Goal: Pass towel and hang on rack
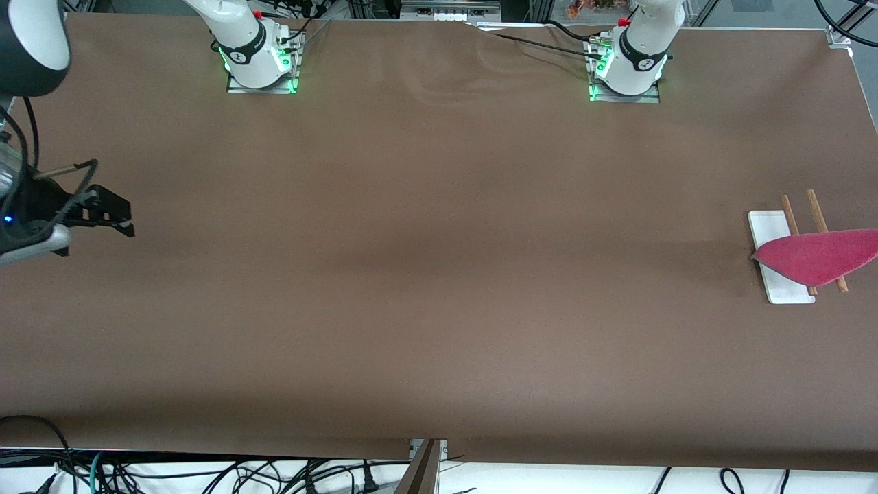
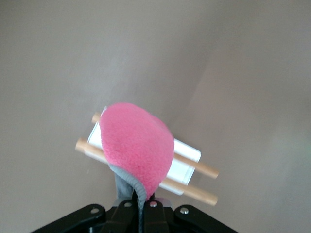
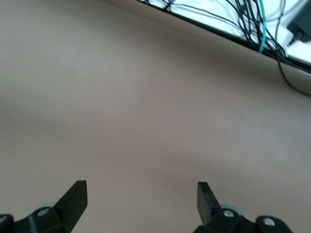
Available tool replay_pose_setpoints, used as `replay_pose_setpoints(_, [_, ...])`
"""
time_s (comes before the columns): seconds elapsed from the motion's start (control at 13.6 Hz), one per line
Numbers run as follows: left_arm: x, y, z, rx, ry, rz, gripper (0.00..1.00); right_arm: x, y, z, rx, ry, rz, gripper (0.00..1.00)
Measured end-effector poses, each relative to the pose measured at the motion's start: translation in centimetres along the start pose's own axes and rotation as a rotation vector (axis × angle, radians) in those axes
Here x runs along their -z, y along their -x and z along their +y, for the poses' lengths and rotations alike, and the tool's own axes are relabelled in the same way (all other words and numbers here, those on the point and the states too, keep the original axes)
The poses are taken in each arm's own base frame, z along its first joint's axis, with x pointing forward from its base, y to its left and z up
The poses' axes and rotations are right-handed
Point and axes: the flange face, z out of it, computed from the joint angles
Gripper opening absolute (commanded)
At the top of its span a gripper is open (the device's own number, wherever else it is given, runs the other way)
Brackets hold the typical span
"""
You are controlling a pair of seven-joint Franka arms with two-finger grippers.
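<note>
My left gripper needs to lower its end of the towel further before letting go, so that the towel lies across both wooden rods (image 2: 133, 149) above the white base of the rack.
The towel (image 1: 820, 255), pink-red side showing, spreads over the rack (image 1: 772, 226) at the left arm's end of the table. The rack has a white base and two thin wooden rods (image 1: 789, 209). In the left wrist view my left gripper (image 2: 142, 203) is shut on the towel's grey-edged corner, and the towel (image 2: 138, 145) covers the middle of both rods (image 2: 204, 169) above the white base (image 2: 187, 158). I cannot tell whether the towel rests on the rods. The left gripper is outside the front view. My right gripper (image 1: 127, 223) is open and empty over the right arm's end of the table, and it shows open in its own wrist view (image 3: 141, 187).
The brown table cover (image 1: 439, 274) spreads wide between the two arms. Cables (image 3: 252, 24) hang past the table edge nearest the front camera, at the right arm's end.
</note>
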Motion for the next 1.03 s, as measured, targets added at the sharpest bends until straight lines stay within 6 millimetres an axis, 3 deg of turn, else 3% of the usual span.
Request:
replay_pose_setpoints(0.15, [-1.5,2.6,-0.8,0.029,-0.011,-0.004,0.00,0.9,1.8,1.1,-0.023,0.024,-0.012,1.00])
replay_pose_setpoints(0.37, [-3.6,4.7,-2.2,0.056,-0.038,-0.007,0.00,1.5,4.1,0.8,-0.093,0.035,-0.088,1.00])
replay_pose_setpoints(0.52, [-5.4,6.3,-2.6,0.078,-0.025,-0.006,0.00,1.3,4.7,0.4,-0.209,0.034,-0.121,1.00])
replay_pose_setpoints(0.74, [-6.8,8.4,-3.1,0.107,-0.038,-0.008,0.00,1.2,4.7,-1.0,-0.245,0.026,-0.149,1.00])
replay_pose_setpoints(0.81, [-7.2,9.0,-3.3,0.114,-0.044,-0.008,0.11,1.2,4.7,-1.3,-0.245,0.019,-0.156,1.00])
replay_pose_setpoints(0.88, [-7.5,9.4,-3.4,0.119,-0.044,-0.008,0.29,1.2,4.8,-1.5,-0.246,0.013,-0.159,1.00])
replay_pose_setpoints(0.96, [-7.9,9.5,-3.5,0.121,-0.043,-0.008,0.93,1.3,4.9,-1.6,-0.249,0.012,-0.162,1.00])
replay_pose_setpoints(1.03, [-8.2,9.6,-3.6,0.122,-0.041,-0.009,1.00,1.3,5.0,-1.6,-0.260,0.009,-0.169,1.00])
